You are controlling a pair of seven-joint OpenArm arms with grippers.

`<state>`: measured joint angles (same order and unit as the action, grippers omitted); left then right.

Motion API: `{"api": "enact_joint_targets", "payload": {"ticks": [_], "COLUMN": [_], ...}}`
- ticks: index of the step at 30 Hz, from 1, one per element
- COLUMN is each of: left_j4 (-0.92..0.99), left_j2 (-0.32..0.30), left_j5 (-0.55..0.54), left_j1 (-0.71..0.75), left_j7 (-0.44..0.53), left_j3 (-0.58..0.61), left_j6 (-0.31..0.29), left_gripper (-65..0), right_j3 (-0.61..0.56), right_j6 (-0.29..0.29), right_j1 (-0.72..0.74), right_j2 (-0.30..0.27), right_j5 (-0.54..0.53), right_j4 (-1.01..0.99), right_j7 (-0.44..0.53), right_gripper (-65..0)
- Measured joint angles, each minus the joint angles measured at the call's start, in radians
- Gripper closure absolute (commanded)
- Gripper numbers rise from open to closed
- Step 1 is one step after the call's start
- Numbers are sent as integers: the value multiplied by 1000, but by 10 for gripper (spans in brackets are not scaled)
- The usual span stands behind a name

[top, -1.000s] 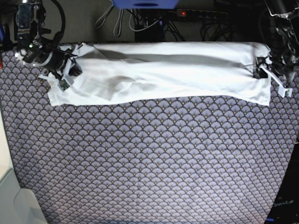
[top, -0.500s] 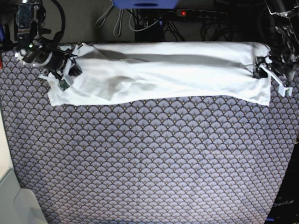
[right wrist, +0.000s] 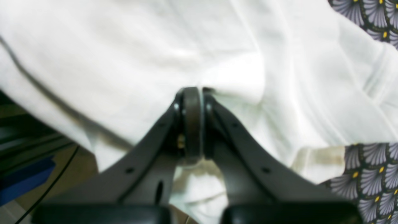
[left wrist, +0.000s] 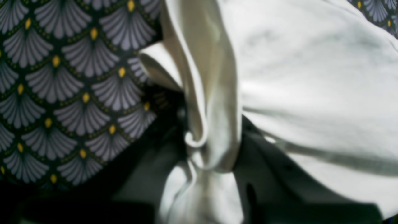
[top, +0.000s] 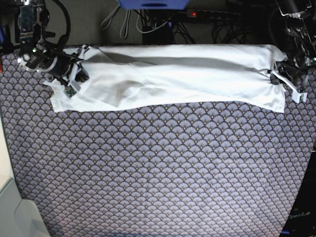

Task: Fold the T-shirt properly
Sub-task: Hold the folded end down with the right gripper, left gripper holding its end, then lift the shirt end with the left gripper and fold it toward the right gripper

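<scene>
My left gripper needs to lift and carry the T-shirt's pinched end over the middle of the shirt (top: 124,96) toward my right gripper.
The white T-shirt (top: 173,74) lies as a long folded band across the far side of the table. My right gripper (top: 74,79) is at its left end. In the right wrist view the jaws are pressed together, and the right gripper (right wrist: 192,93) is shut with the T-shirt (right wrist: 124,46) gathered at the tips. At the shirt's right end my left gripper (top: 274,78) pinches the edge. The left wrist view shows the left gripper (left wrist: 214,155) with a bunched fold of the T-shirt (left wrist: 311,77) squeezed between its dark fingers.
A dark tablecloth (top: 158,173) with a fan pattern covers the table. Behind the far edge lie cables and a power strip (top: 207,15). A pale boxy object (top: 15,212) sits at the near left corner.
The left gripper has closed on the shirt's right end, bunching the fabric there. The right gripper has shifted slightly to the right, still shut.
</scene>
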<state>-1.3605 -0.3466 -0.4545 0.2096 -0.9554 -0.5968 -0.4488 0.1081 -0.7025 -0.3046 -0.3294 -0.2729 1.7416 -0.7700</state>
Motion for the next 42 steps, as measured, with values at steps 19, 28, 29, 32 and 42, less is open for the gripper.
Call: {"api": "enact_joint_targets", "payload": {"ticks": [19,28,29,32,42], "left_j4": [-437,-578,-577,-577,-575], "left_j2": [219,388,403,456,494], "left_j5": [76,68,68,76,76], "left_j1": [-109,-104,-100,-79,-74], "left_j7": [-307,-346,-348,-339,-235], "left_j3": [42,364,377,411,711], "left_j6": [117,456,482,557,791], "left_gripper": [-4,-4,-4,-3,-3], "right_j3": [0,0,0,0,0], "right_j6": [0,0,0,0,0], "right_j1": [13,13,13,13,13], "right_j2": [0,-1,-1,-3,-3], "right_j5": [3,3,3,3,3], "right_j4": [-1,-2,-2,-2,-2], "right_j7": [-1,-1,-1,-2,-5], "right_gripper": [0,0,0,0,0]}}
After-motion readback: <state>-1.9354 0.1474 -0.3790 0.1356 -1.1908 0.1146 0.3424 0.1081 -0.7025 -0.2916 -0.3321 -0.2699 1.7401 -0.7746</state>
